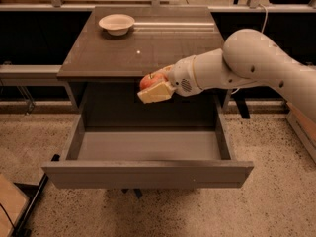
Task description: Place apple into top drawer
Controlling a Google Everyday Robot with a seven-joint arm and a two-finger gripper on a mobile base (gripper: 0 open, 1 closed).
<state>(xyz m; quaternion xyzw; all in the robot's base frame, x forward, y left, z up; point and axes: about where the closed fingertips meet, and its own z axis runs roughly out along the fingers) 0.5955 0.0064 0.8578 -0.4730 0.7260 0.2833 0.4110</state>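
My gripper is to release the red apple, setting it free near the middle of the open top drawer's grey bottom (144, 135).
The red apple (149, 79) is held in my gripper (154, 87), whose cream fingers (157, 93) close around it. The gripper hangs in front of the cabinet's top edge, above the back half of the open top drawer (148, 174). The drawer is pulled far out, its grey floor (148, 144) is bare, and its flat front panel faces the camera. My white arm (247, 63) reaches in from the right.
A shallow cream-white bowl (116, 22) sits at the back left of the cabinet top (148, 48). A small white speck (138, 52) lies on the top. Speckled floor surrounds the cabinet. A dark rail runs behind.
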